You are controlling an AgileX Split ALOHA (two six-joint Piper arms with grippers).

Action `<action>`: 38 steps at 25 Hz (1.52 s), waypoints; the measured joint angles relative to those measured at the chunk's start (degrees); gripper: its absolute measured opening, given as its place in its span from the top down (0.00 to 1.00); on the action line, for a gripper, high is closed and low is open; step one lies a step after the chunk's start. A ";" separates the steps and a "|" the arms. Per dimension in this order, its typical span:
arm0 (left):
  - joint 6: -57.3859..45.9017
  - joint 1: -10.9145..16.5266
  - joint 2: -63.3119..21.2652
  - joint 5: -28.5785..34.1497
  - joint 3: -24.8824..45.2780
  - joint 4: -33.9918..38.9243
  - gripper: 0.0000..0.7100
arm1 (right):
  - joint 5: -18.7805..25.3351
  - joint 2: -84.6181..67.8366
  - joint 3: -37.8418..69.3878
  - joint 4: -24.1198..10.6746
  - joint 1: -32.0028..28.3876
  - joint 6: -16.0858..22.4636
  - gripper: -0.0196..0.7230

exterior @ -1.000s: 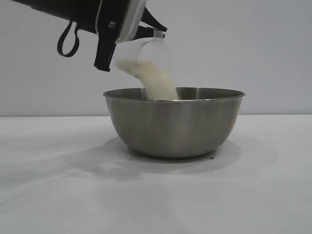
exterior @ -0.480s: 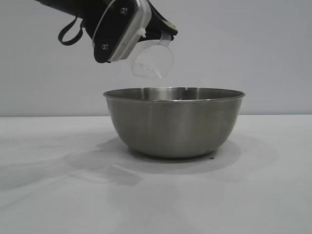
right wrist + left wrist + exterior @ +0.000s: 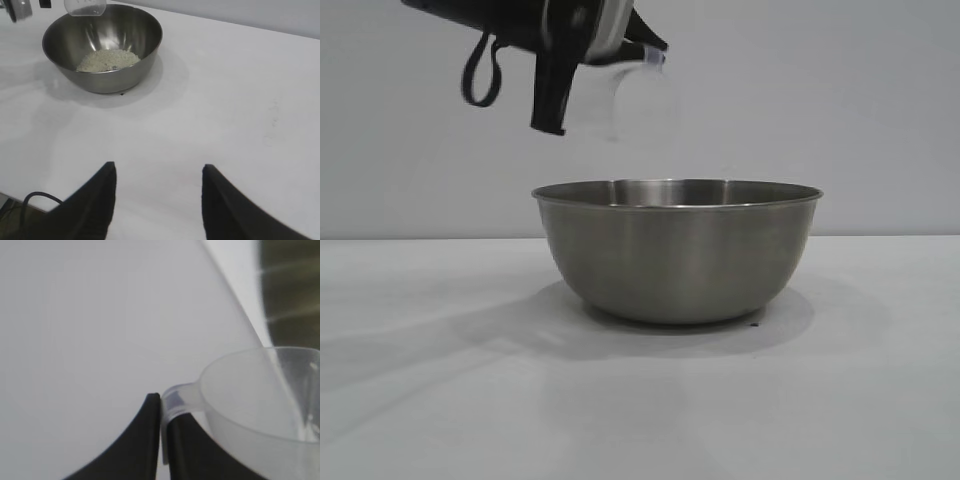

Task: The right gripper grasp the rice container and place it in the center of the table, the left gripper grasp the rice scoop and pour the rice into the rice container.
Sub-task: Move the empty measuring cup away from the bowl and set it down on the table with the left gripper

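The rice scoop will go down on the bare white table (image 3: 429, 306) beside the rice container, set there by my left gripper.
The rice container (image 3: 677, 250), a large steel bowl, stands on the white table (image 3: 840, 400). In the right wrist view the rice container (image 3: 107, 50) holds a small heap of white rice (image 3: 107, 59). My left gripper (image 3: 645, 52) is above the bowl's left rim, shut on the loop handle of the rice scoop (image 3: 610, 100), a clear plastic cup that looks empty. The left wrist view shows the left gripper (image 3: 163, 402) pinching the rice scoop (image 3: 255, 395) by its handle. My right gripper (image 3: 159, 170) is open and empty, well back from the bowl above bare table; it is out of the exterior view.
A tiny dark speck (image 3: 753, 322) lies on the table by the bowl's base. The plain wall stands behind the table.
The rice has poured out of the scoop into the bowl. The left gripper has since lifted a little and turned the empty scoop back. The bowl has not moved.
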 joint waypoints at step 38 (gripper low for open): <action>-24.24 9.21 9.38 -15.55 32.02 -19.75 0.66 | 0.00 0.00 0.00 0.00 0.00 -0.33 0.51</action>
